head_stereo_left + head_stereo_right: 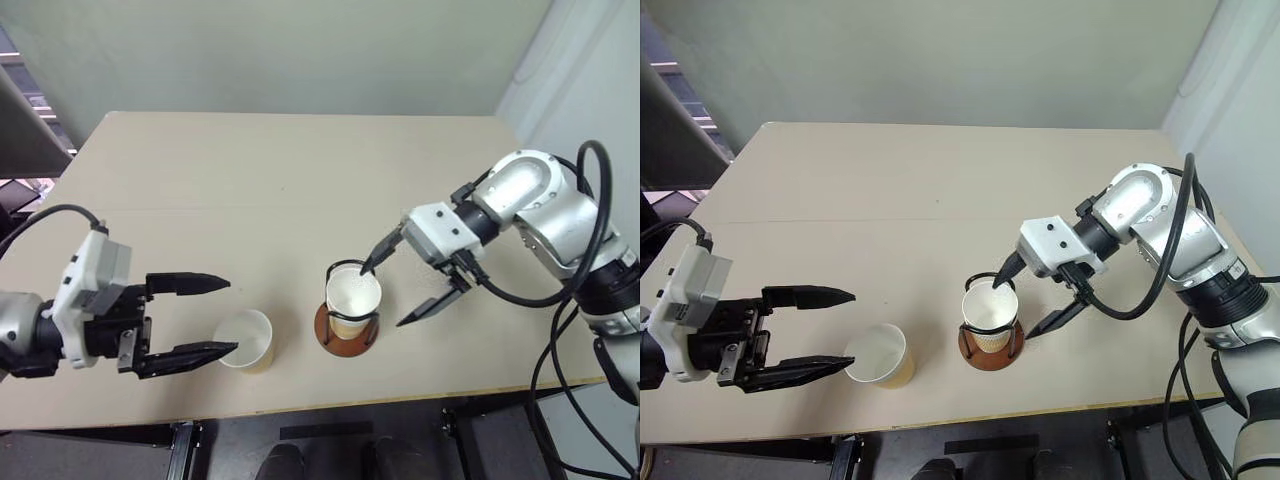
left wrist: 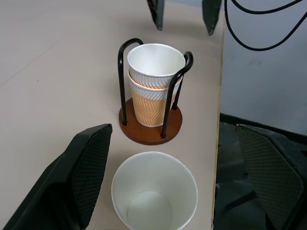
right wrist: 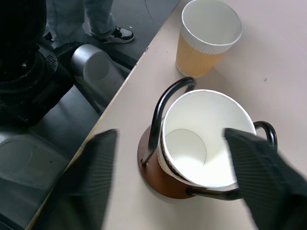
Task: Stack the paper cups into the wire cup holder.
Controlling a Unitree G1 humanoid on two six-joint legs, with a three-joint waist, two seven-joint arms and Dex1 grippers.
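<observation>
Next, the left gripper closes on the far side of the rim [image 1: 249, 310] [image 2: 113, 183] of the loose paper cup beside the wire cup holder.
The wire cup holder [image 1: 345, 338] stands near the table's front edge, with two paper cups [image 1: 353, 297] nested upright inside its black loops [image 2: 123, 62]. My right gripper [image 1: 383, 296] hangs open just above their rim, one finger over the top cup and the other out to the right of the holder, and its fingers [image 2: 156, 12] stand clear of the cups. A third paper cup [image 1: 245, 340] stands upright on the table to the left of the holder. My left gripper [image 1: 230, 317] is open and level. Its fingertips sit just left of that cup, the lower one at the rim.
The beige table [image 1: 280, 180] stretches bare behind the cups. Its front edge [image 1: 300, 405] runs close to the holder and the loose cup. A person's legs and shoe [image 3: 112, 32] stand on the floor beyond that edge.
</observation>
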